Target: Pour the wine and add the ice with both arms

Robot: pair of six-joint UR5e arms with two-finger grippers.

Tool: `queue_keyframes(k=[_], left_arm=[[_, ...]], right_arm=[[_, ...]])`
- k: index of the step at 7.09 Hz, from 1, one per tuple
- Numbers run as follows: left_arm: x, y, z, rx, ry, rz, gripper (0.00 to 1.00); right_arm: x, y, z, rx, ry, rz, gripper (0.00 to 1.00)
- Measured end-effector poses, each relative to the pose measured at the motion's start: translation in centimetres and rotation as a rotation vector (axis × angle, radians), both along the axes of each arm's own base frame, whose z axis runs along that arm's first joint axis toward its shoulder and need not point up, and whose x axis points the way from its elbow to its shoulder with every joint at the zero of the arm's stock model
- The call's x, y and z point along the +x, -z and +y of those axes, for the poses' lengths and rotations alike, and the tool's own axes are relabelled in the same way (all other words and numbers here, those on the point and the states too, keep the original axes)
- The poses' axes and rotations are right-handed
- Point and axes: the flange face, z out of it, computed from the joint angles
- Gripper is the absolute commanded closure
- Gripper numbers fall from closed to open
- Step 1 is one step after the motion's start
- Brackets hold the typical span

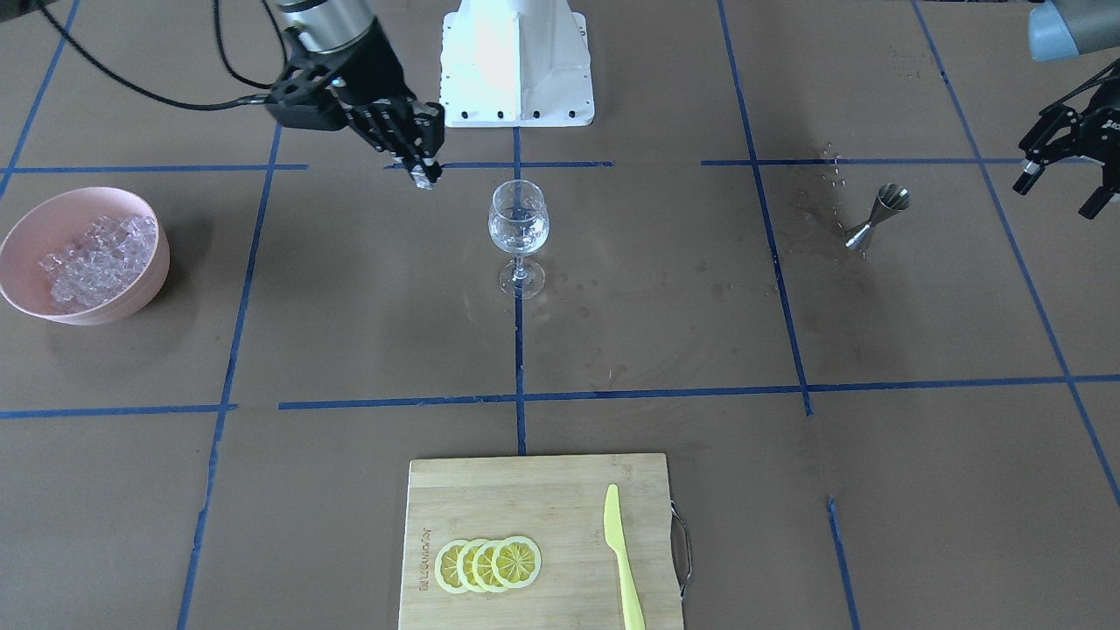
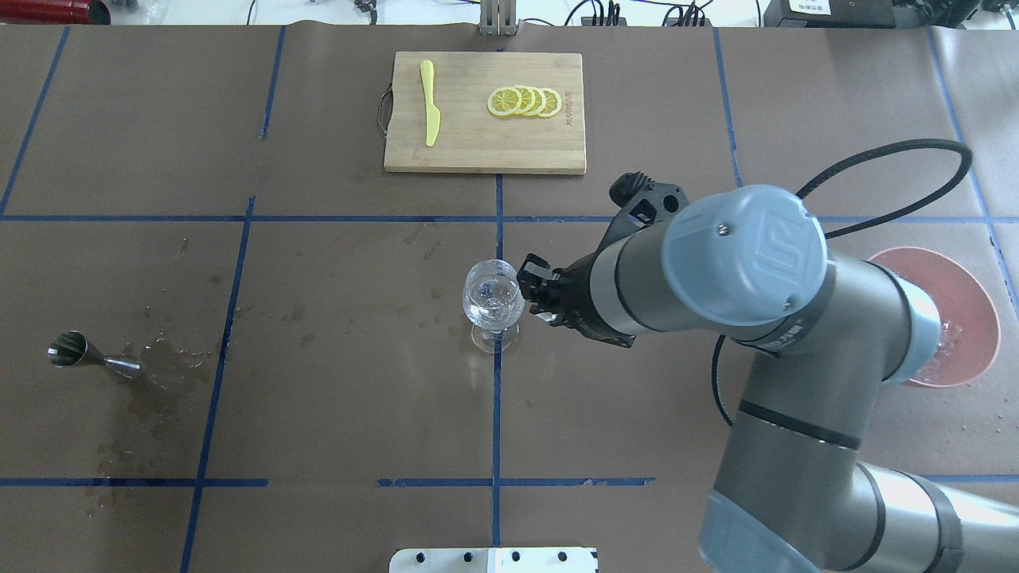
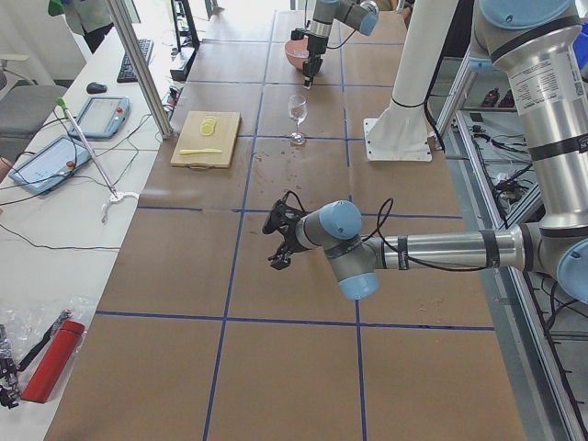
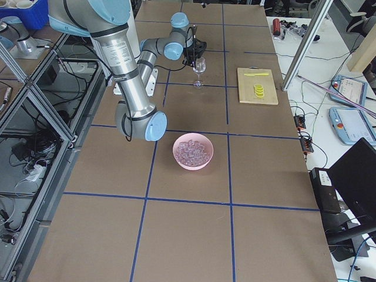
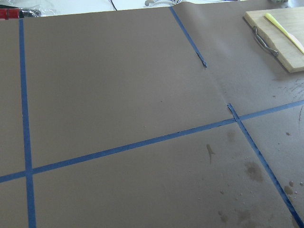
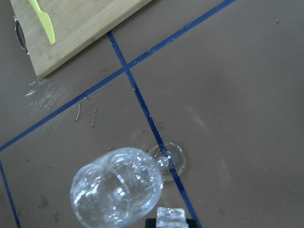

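Observation:
I will release the ice cube from my right gripper into the bowl of the clear stemmed glass [image 1: 517,214] [image 6: 116,187].
A clear stemmed glass [image 1: 518,229] stands at the table's centre, with glints inside that could be wine or ice. My right gripper [image 1: 426,175] hovers just beside and above its rim, shut on one ice cube [image 6: 171,217]. In the right wrist view the glass [image 6: 116,192] lies to the left of that cube. More ice [image 1: 98,258] fills a pink bowl [image 1: 35,226] on the robot's right. My left gripper [image 1: 1056,197] hangs open and empty at the far side, near a steel jigger [image 1: 878,216].
Wet droplets [image 1: 827,171] spread around the jigger. A wooden cutting board [image 1: 525,499] with lemon slices [image 1: 488,564] and a yellow knife [image 1: 621,556] lies at the operators' edge. The white robot base [image 1: 516,61] stands behind the glass.

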Motion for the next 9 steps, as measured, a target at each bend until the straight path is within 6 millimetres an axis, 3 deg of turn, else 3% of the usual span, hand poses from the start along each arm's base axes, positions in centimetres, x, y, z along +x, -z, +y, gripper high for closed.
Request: queue_keyframes(k=[2, 6, 7, 8, 9], left_arm=[[-0.3, 0.2, -0.3, 0.008, 0.043, -0.015, 0.0], [-0.6, 0.3, -0.5, 0.03, 0.081, -0.023, 0.0], [-0.6, 0.4, -0.5, 0.033, 0.082, -0.022, 0.0], [-0.7, 0.2, -0.2, 0.037, 0.082, -0.021, 0.0], [-1.0, -0.1, 0.4, 0.042, 0.083, -0.019, 0.0]], right_arm=[[-1.4, 2.1, 0.5, -0.005, -0.007, -0.015, 1.0], [-2.0, 3.3, -0.4, 0.027, -0.065, -0.014, 0.99], [-2.0, 3.5, -0.6, 0.037, -0.08, -0.014, 0.83], [-2.2, 4.0, -0.9, 0.044, -0.092, -0.015, 0.6], [-2.6, 4.4, -1.2, 0.048, -0.101, -0.013, 0.05]])
